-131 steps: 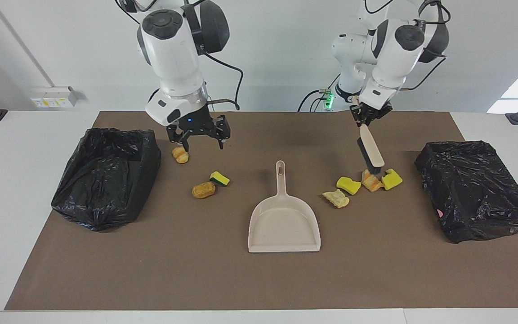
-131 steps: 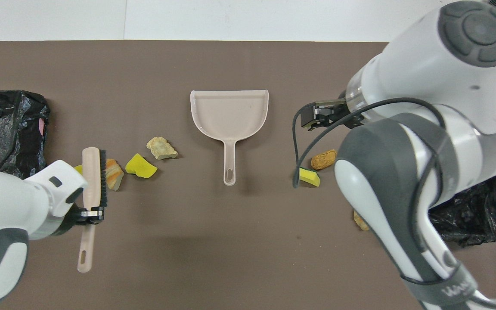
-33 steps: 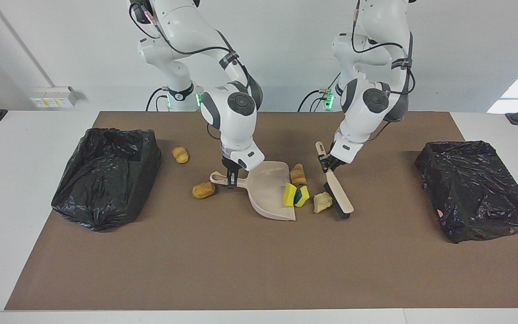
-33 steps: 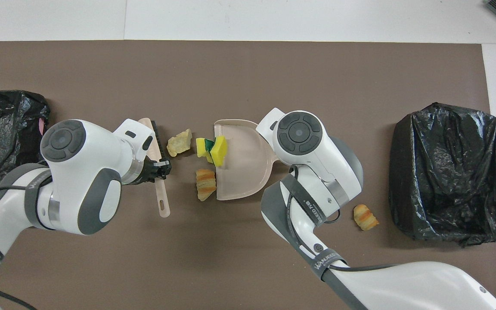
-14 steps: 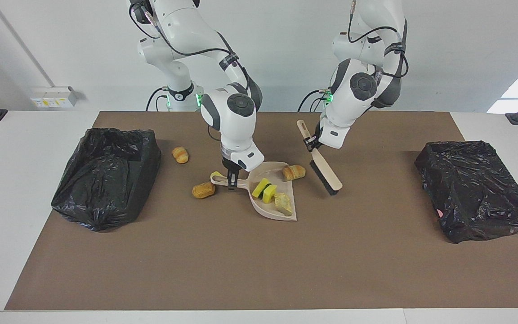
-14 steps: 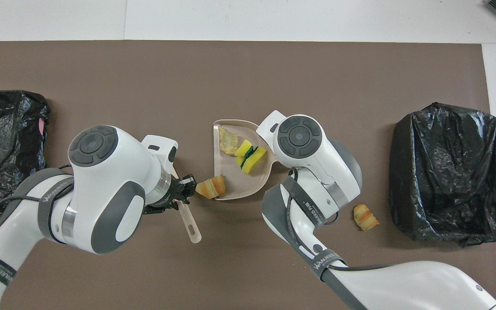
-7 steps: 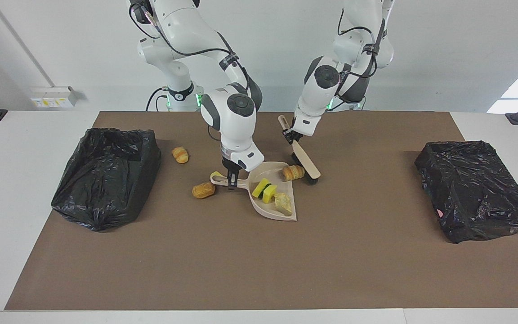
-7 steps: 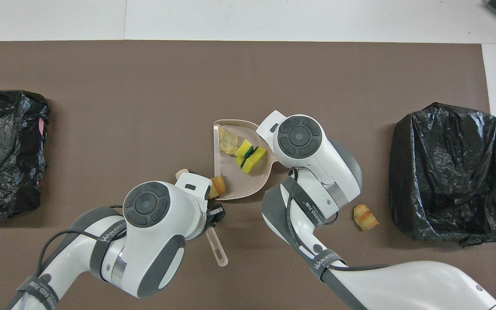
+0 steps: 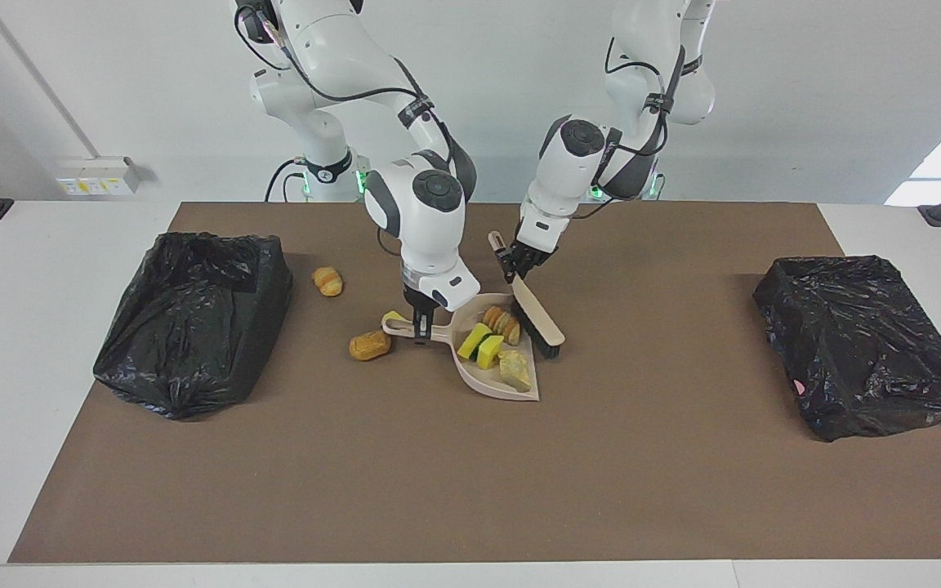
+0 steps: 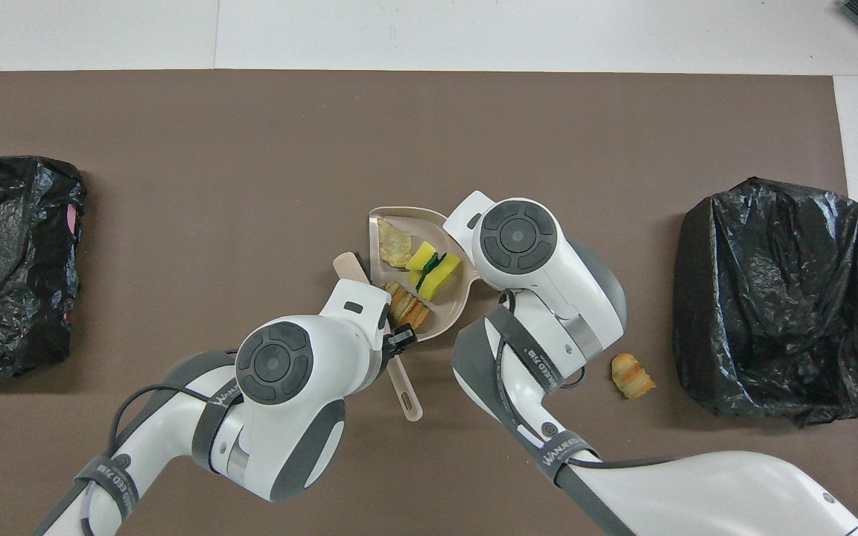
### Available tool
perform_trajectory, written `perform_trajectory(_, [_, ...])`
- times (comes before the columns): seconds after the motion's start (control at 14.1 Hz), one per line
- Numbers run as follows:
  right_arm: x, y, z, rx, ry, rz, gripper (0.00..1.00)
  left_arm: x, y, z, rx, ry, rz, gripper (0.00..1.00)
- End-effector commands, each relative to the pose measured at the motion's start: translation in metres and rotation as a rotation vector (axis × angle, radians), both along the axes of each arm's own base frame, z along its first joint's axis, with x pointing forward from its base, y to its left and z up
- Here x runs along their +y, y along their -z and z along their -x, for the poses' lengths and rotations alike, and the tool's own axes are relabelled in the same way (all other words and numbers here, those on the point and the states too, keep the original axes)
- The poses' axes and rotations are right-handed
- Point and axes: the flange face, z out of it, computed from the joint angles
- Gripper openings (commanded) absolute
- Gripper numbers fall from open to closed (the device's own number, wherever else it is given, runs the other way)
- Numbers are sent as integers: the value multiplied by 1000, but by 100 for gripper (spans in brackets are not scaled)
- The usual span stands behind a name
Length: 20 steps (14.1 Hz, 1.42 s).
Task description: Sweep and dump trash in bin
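My left gripper is holding the brush, bristles down at the pan's mouth. It will let go of the brush on the bare mat (image 10: 379, 436) between my two arms, nearer me than the dustpan.
My right gripper (image 9: 420, 324) is shut on the handle of the beige dustpan (image 9: 483, 384), which rests on the mat; its own wrist hides it in the overhead view. Trash lies in the dustpan (image 10: 445, 313): a croissant piece (image 9: 501, 319) (image 10: 405, 307), yellow sponge chunks (image 9: 477, 344) (image 10: 435, 269) and a bread bit (image 9: 515, 369) (image 10: 395, 243). My left gripper (image 9: 522, 261) (image 10: 398, 341) is shut on the brush (image 9: 541, 320) handle, bristles down at the pan's mouth beside the croissant piece.
Loose trash lies on the mat toward the right arm's end: a croissant piece (image 9: 327, 280) (image 10: 631, 374), a bread piece (image 9: 370, 345) and a sponge edge (image 9: 393, 317) by the pan handle. Black-bagged bins (image 9: 193, 318) (image 9: 862, 343) stand at the two ends.
The left gripper has swung the brush toward the dustpan and pushed the croissant piece from the mat into it. The right gripper has come down and shut on the dustpan handle, and the dustpan has moved.
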Motion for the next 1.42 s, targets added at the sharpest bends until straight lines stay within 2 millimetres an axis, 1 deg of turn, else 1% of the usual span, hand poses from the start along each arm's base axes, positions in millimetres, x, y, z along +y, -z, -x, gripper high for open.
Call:
perform_trajectory(0.0, [1,2,1,-22,33,-19,0,2,-7,-9,33,14,-14,0])
perform_trajectory(0.07, [-2,1,-1,-20,34,-18,0,13,-12,-16,63,15,-35,0])
perform_trajectory(0.14, [-6,-3,-4,-25,39,-21,0,33,-23,-25,92,34,-51,0])
perform_trajectory(0.28, [-10,-14,-6,-28,62,-51,0,49,-65,-22,103,102,-47,0])
perform_trajectory(0.35, [-10,-19,-6,-21,72,-65,0,63,-87,-22,77,131,-36,0])
perform_trajectory(0.43, [-13,-30,-7,-31,67,-73,0,69,-101,-15,73,184,-49,0])
perform_trajectory(0.5, [-25,-42,-10,-36,62,-71,0,73,-113,-5,59,278,-97,0])
perform_trajectory(0.57, [-41,-51,-14,-31,65,-64,0,74,-121,5,54,359,-124,0])
perform_trajectory(0.64, [-53,-67,-18,-27,57,-69,0,71,-120,12,75,380,-134,0])
perform_trajectory(0.71, [-65,-81,-23,-10,38,-84,0,66,-122,24,78,395,-136,0])
perform_trajectory(0.78, [-82,-96,-29,3,28,-96,0,57,-119,39,78,420,-139,0])
perform_trajectory(0.85, [-100,-105,-33,19,31,-91,0,52,-119,52,71,424,-139,0])
perform_trajectory(0.92, [-118,-119,-37,20,34,-88,0,45,-112,66,76,412,-144,0])
perform_trajectory(0.99, [-136,-129,-41,24,34,-86,0,36,-102,76,77,389,-146,0])
perform_trajectory(1.06, [-158,-140,-44,22,41,-87,0,25,-82,85,90,357,-158,0])
perform_trajectory(1.14, [-181,-151,-47,24,37,-84,0,13,-53,104,100,352,-174,0])
perform_trajectory(1.21, [-205,-162,-48,19,37,-81,0,10,-37,117,83,363,-169,0])
perform_trajectory(1.28, [-227,-169,-48,13,51,-79,0,9,-30,122,77,370,-169,0])
perform_trajectory(1.35, [-251,-179,-47,-3,75,-78,0,9,-23,121,79,364,-170,0])
